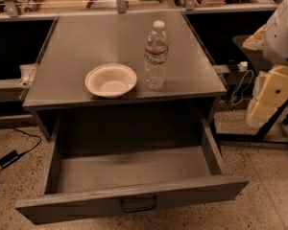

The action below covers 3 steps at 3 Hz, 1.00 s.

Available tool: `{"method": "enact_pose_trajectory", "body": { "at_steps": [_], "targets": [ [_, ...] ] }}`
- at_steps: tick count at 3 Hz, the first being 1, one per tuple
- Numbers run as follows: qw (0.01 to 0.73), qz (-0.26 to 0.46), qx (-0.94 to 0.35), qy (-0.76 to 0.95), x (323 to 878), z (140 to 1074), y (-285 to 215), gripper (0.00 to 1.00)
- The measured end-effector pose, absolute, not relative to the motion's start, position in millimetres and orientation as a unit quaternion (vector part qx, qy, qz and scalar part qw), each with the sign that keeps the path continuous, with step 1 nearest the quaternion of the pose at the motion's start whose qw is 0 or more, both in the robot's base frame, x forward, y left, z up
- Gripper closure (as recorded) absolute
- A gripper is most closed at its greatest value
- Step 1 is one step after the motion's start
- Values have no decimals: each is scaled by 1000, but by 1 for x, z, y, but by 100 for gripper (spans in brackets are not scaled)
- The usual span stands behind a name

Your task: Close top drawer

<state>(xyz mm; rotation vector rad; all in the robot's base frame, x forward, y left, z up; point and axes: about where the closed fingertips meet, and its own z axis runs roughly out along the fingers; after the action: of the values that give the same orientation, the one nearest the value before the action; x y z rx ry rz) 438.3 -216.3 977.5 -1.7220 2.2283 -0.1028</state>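
Next, my gripper will go to the top drawer's front panel [194, 192], between its loop handle and the end nearest my arm, and close there.
The top drawer [134, 176] is a wide grey wood-grain drawer, pulled far out of the cabinet toward me. Its inside is empty. Its front panel [86, 207] runs along the bottom of the view, with a small dark loop handle [138, 204] at its centre. My arm [283, 28], white and pale yellow, hangs at the right edge, beside and above the drawer's right side. My gripper [268, 102] is at the arm's lower end, to the right of the cabinet and apart from the drawer. It holds nothing that I can see.
On the cabinet top [86, 51] stand a white bowl [111, 80] and a clear water bottle [156, 55]. A black stand [259, 137] and cables [237, 92] are on the right. A black cable with adapter [8, 158] lies on the speckled floor at the left.
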Motion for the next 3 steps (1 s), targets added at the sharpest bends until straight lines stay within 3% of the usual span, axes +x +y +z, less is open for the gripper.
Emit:
{"method": "enact_pose_trajectory", "body": {
  "at_steps": [2, 3],
  "targets": [
    [139, -18, -607, 782, 435, 947, -213, 0],
    [103, 25, -605, 789, 425, 883, -210, 17]
  ]
}}
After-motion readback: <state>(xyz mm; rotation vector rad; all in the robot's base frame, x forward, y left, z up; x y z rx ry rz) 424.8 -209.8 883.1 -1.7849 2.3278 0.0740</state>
